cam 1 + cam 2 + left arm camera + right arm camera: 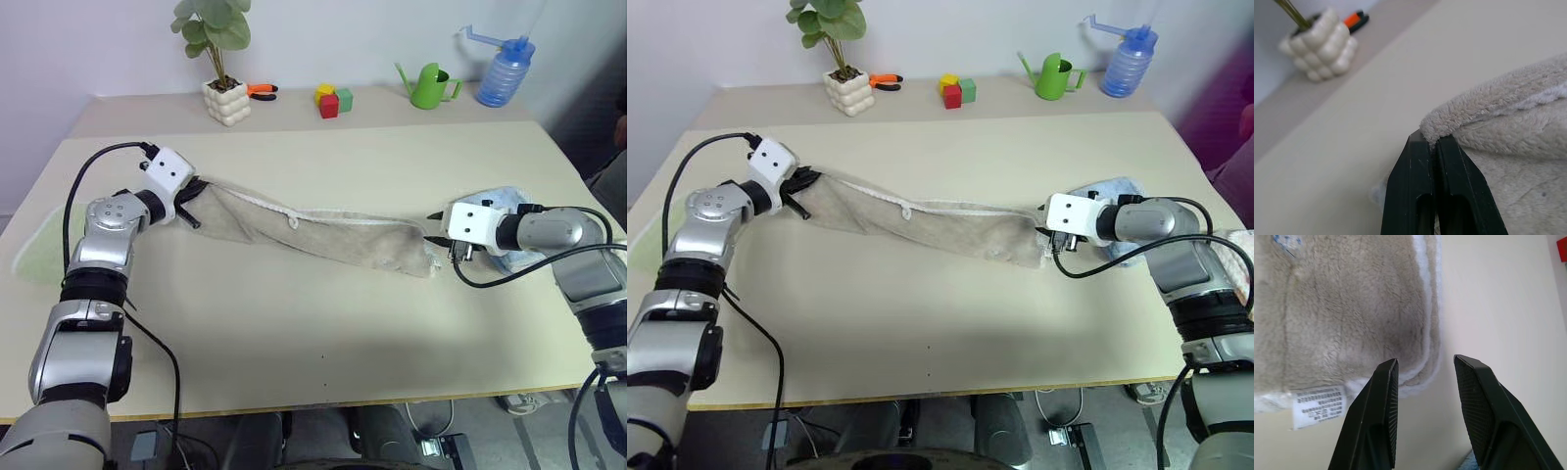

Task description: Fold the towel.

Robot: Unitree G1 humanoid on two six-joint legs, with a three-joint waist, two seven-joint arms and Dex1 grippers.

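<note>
The beige towel's far edge is in my left gripper and the towel slants, so next my left gripper grabs the towel's near corner (207, 234) and pulls the towel's near fold straight.
The beige towel (323, 235) lies bunched lengthwise in a long strip across the middle of the table (323, 333), with its white stitched edge and small loop on top. My left gripper (193, 217) holds the strip's left end; in the left wrist view its fingers (1415, 161) are shut on a fold of the towel's edge (1488, 103). At the right end my right gripper (1425, 361) stands open just short of the towel's corner (1342, 308), with bare table between its fingers. A white care label (1319, 404) lies beside that corner.
A light green towel (39, 250) lies near the table's left edge. A light blue towel (505, 201) lies under my right wrist. Along the back ledge stand a potted plant (226, 101), an orange tool (262, 91), coloured blocks (333, 100), a green watering can (429, 86) and a blue spray bottle (505, 70).
</note>
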